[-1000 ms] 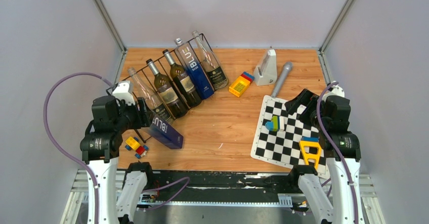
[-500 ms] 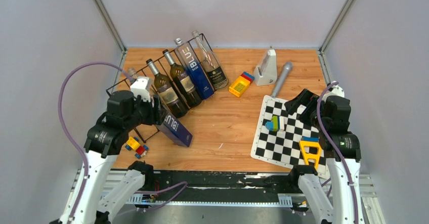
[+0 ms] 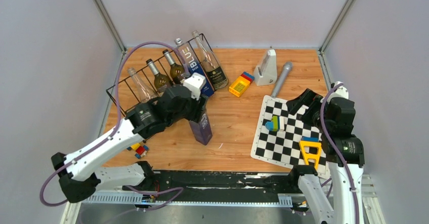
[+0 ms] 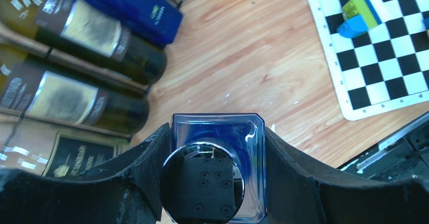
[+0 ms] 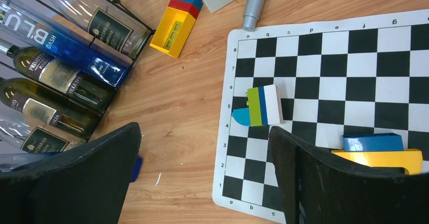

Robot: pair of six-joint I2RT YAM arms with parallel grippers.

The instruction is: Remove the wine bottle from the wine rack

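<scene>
Next, my left gripper releases the square blue wine bottle so that it rests on the bare wood (image 3: 233, 133) (image 4: 278, 82) next to the left edge of the chessboard mat.
The wine rack (image 3: 132, 74), a long black wire frame, lies at the back left and holds several bottles, including a blue "BLUE" bottle (image 3: 191, 64). My left gripper (image 3: 198, 96) is shut from above on the top of a second square blue wine bottle (image 3: 203, 125). It holds that bottle upright, out of the rack, over the wooden table's middle. In the left wrist view the fingers (image 4: 152, 158) clamp the bottle's shoulders (image 4: 248, 133). I cannot tell if its base touches the table. My right gripper (image 3: 305, 104) is open and empty over the chessboard.
A chessboard mat (image 3: 288, 145) at the right carries a blue-green-white block (image 3: 273, 124) and a yellow piece (image 3: 309, 153). A yellow-red-blue brick (image 3: 241, 84), a grey wedge (image 3: 266, 68) and a grey cylinder (image 3: 281, 78) lie at the back. A small brick cluster (image 3: 137, 148) lies front left.
My left arm has swung right with the blue bottle, carrying it from beside the rack's near end to the table's middle and turning it upright. The right arm has hardly moved.
</scene>
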